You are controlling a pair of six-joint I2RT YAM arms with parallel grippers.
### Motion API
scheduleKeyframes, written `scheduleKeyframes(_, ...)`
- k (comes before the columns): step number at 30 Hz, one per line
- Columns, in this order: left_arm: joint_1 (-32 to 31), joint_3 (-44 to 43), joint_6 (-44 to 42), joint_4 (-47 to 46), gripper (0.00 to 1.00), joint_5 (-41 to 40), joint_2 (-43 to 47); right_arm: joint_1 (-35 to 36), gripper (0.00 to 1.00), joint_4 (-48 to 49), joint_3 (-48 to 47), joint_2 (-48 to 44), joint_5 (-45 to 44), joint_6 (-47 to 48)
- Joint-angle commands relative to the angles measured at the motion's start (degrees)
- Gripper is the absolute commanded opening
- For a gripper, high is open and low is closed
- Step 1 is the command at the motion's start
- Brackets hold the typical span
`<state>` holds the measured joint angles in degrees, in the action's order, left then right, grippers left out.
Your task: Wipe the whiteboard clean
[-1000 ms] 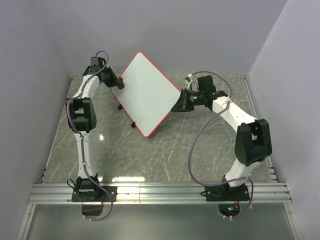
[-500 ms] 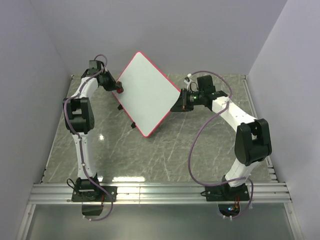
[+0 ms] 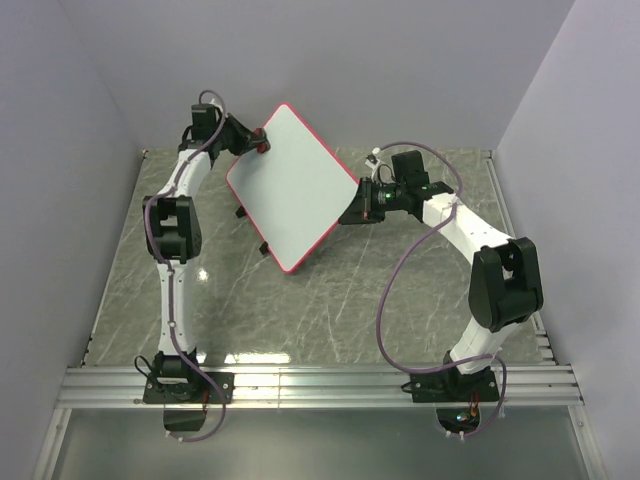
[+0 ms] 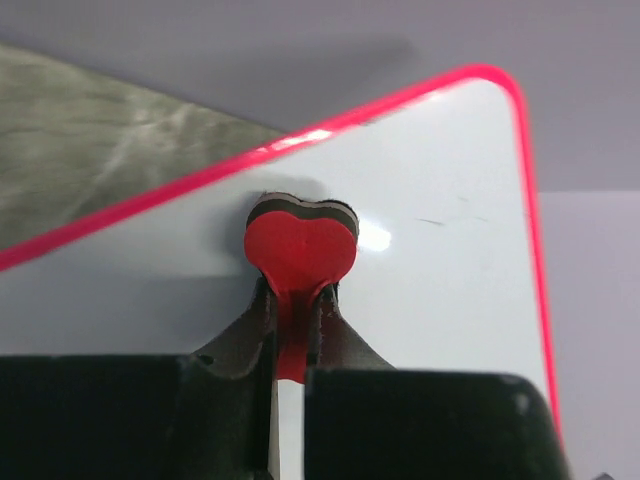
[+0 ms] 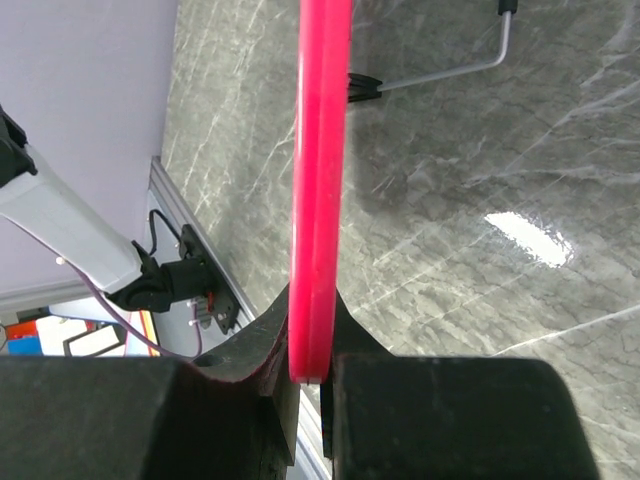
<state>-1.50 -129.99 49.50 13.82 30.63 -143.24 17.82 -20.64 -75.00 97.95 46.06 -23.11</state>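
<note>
I will drop the small red eraser piece with my left gripper on the grey marble table [image 3: 218,233] beside the whiteboard's black feet.
The whiteboard [image 3: 292,190], white with a thin red-pink frame, is held tilted above the table. My right gripper [image 3: 357,208] is shut on its right edge; the right wrist view shows the frame [image 5: 320,150] edge-on between the fingers of that gripper [image 5: 315,345]. My left gripper [image 3: 258,141] is at the board's upper left edge, shut on a small red bone-shaped eraser piece [image 4: 300,250] with a dark felt layer. The left gripper [image 4: 297,297] presses the piece against the white surface [image 4: 440,290] near the top corner. The surface looks clean apart from a faint thin mark [image 4: 432,222].
The grey marble table [image 3: 330,300] lies below. Black feet [image 3: 265,250] stick out of the board's lower left edge. A thin metal rod [image 5: 450,68] and a black foot [image 5: 362,88] show in the right wrist view. Walls close in behind and at both sides.
My left gripper has moved with the red piece back and right along the board's upper left edge, closer to its top corner. The board has shifted slightly. The right gripper has kept its hold.
</note>
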Motion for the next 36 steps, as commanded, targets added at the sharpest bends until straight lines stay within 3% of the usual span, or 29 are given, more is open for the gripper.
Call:
scheduleKeyframes(1, -4.8, -2.9, 4.0, -6.5, 0.0, 5.0, -1.7, 1.2, 0.0, 0.4, -2.4, 1.5, -0.4, 2.1)
scheduleKeyframes(8, -4.9, -1.8, 2.1, -6.5, 0.0, 1.0, 0.1, 1.5, 0.0, -0.2, -3.4, 2.1, -0.9, 2.5)
scheduleKeyframes(14, -2.6, 7.0, -0.7, -2.9, 0.0, -8.7, 4.7, 1.3, 0.0, -0.5, -3.0, 1.7, -1.1, 2.9)
scheduleKeyframes(17, -0.7, 10.9, -1.9, -2.5, 0.0, -9.8, 7.0, 1.5, 0.0, -0.5, -2.8, 1.6, -1.0, 3.1)
scheduleKeyframes(29, 0.9, 19.2, -9.1, 0.3, 0.0, -11.4, 21.4, 1.5, 0.0, 1.3, -1.2, -0.2, -1.9, 2.7)
scheduleKeyframes(35, 3.2, 23.4, -12.8, 6.1, 0.0, -20.1, 29.6, 0.2, 0.0, 1.7, 1.7, -4.5, -5.1, 2.4)
scheduleKeyframes(36, 3.7, 24.5, -13.4, 7.5, 0.0, -21.4, 30.9, -0.2, 0.06, 2.4, 2.7, -6.5, -5.6, 1.4)
